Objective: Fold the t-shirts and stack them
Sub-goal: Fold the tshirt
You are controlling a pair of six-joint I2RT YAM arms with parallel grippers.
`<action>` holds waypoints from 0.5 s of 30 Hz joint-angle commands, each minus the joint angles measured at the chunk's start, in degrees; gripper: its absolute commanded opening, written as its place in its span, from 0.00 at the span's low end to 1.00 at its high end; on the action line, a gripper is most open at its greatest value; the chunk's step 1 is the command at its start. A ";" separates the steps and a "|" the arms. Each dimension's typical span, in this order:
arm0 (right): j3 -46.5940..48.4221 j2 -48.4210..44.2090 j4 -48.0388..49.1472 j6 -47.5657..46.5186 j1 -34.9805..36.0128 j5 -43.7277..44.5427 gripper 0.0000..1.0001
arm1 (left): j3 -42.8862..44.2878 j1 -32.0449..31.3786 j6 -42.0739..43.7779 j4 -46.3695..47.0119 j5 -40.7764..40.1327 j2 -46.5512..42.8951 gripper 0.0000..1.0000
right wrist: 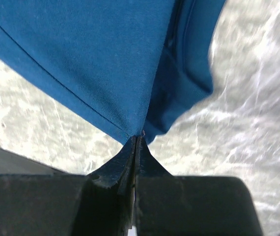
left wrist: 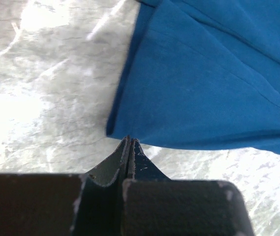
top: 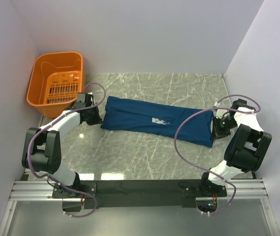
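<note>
The left gripper's fingers meet only the t-shirt's lower edge, so the robot should open them and pinch the t-shirt's corner farther in before point(left wrist: 127, 121) it pulls the piece of cloth straight.
The dark blue t-shirt point(top: 154, 120) lies in a long folded band across the middle of the table, with a bit of its white print point(top: 159, 120) showing. My left gripper point(top: 96, 117) is at the band's left end. In the left wrist view the gripper point(left wrist: 129, 140) is shut, its tips pinching the lower edge of the t-shirt point(left wrist: 204, 83) near a corner. My right gripper point(top: 217, 127) is at the band's right end. In the right wrist view the gripper point(right wrist: 138, 136) is shut on the t-shirt point(right wrist: 96, 59), and the cloth draws in to its tips.
An orange plastic basket point(top: 56, 81) stands at the back left corner, just behind the left arm. The marble tabletop point(top: 145, 157) shows in front of the shirt. White walls enclose the table on three sides.
</note>
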 commanded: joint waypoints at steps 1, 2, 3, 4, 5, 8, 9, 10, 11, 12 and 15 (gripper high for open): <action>-1.42 -3.39 -2.72 -3.84 -1.42 2.24 0.00 | -0.19 0.62 -0.72 -0.71 -1.85 -2.26 0.00; -1.68 -4.00 -2.64 -4.10 -1.68 2.42 0.00 | -0.19 0.71 -0.81 -0.88 -2.03 -2.44 0.01; -2.03 -4.10 -2.72 -4.28 -1.86 3.12 0.00 | -0.36 0.88 -0.81 -1.06 -2.29 -2.62 0.01; -2.38 -4.19 -2.64 -4.63 -2.21 3.21 0.00 | -0.36 0.97 -0.90 -1.41 -2.29 -2.88 0.00; -2.65 -4.01 -2.37 -4.63 -2.38 3.21 0.00 | -0.36 0.97 -0.99 -1.76 -2.38 -3.06 0.00; -3.70 -3.84 -1.41 -4.37 -2.56 3.65 0.00 | -0.45 1.24 -1.43 -2.38 -2.91 -3.41 0.00; -3.97 -3.84 -1.14 -4.28 -2.74 3.65 0.00 | -0.45 1.32 -1.43 -2.55 -3.00 -3.50 0.00; -4.58 -3.84 -0.88 -4.20 -2.74 3.74 0.00 | -0.54 1.41 -1.51 -2.64 -3.09 -3.50 0.00; -4.76 -3.49 -0.62 -4.19 -2.74 3.74 0.00 | -0.54 1.59 -1.52 -2.73 -3.00 -3.50 0.00; -5.02 -3.40 -0.44 -4.19 -2.74 3.83 0.00 | -0.45 1.59 -1.52 -2.73 -2.82 -3.50 0.00; -5.90 -3.13 0.17 -4.11 -2.74 4.61 0.00 | -0.45 1.59 -1.34 -2.55 -1.68 -3.15 0.00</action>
